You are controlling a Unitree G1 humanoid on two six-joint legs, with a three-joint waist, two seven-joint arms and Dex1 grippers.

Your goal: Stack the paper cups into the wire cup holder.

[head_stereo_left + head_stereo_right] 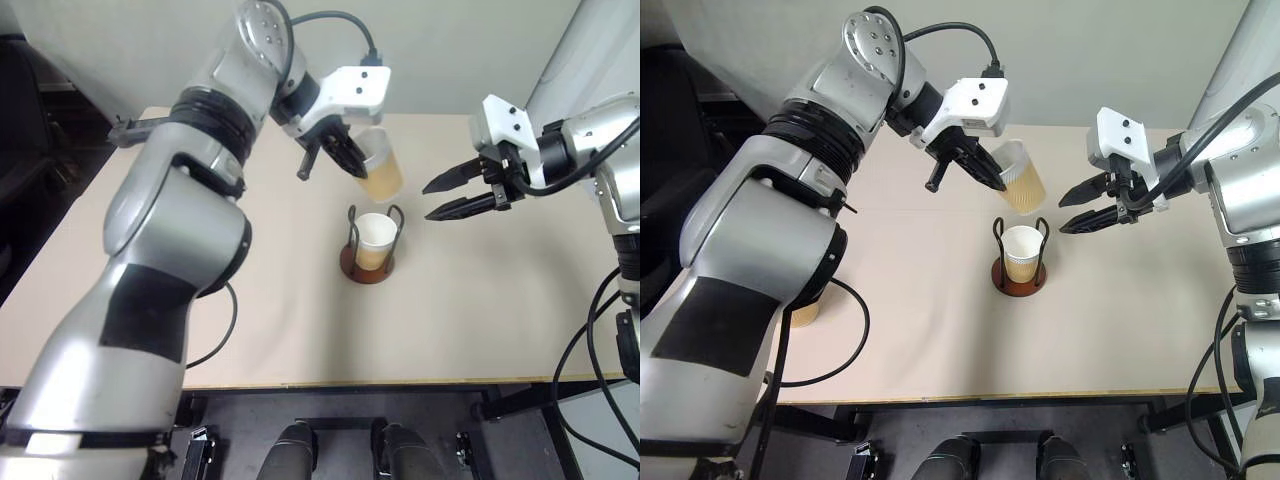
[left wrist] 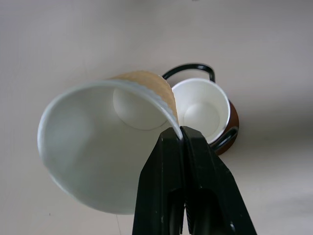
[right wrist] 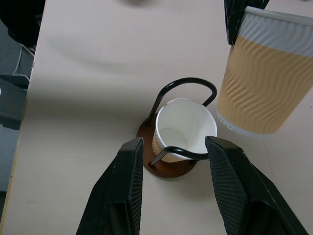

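My left gripper is going to let go of the tan ribbed paper cup inside the upright paper cup in the wire holder point(image 1: 376, 226) point(image 2: 201, 111).
My left gripper point(image 1: 352, 160) is shut on the white rim of a tan ribbed paper cup point(image 1: 384, 175), one finger inside and one outside. That cup hangs tilted in the air, just above and behind the wire cup holder point(image 1: 352, 262). The holder's brown disc base and dark wire loops stand mid-table with a second paper cup point(image 1: 375, 238) upright inside it. My right gripper point(image 1: 438, 198) hovers open to the right of the holder, its fingers pointing at it with nothing between them. A third paper cup point(image 1: 804, 315) peeks out behind my left arm at the table's left.
The beige table point(image 1: 480, 320) has free room in front of and to the right of the holder. Its front edge runs along the near side, and a pale wall stands behind the far edge.
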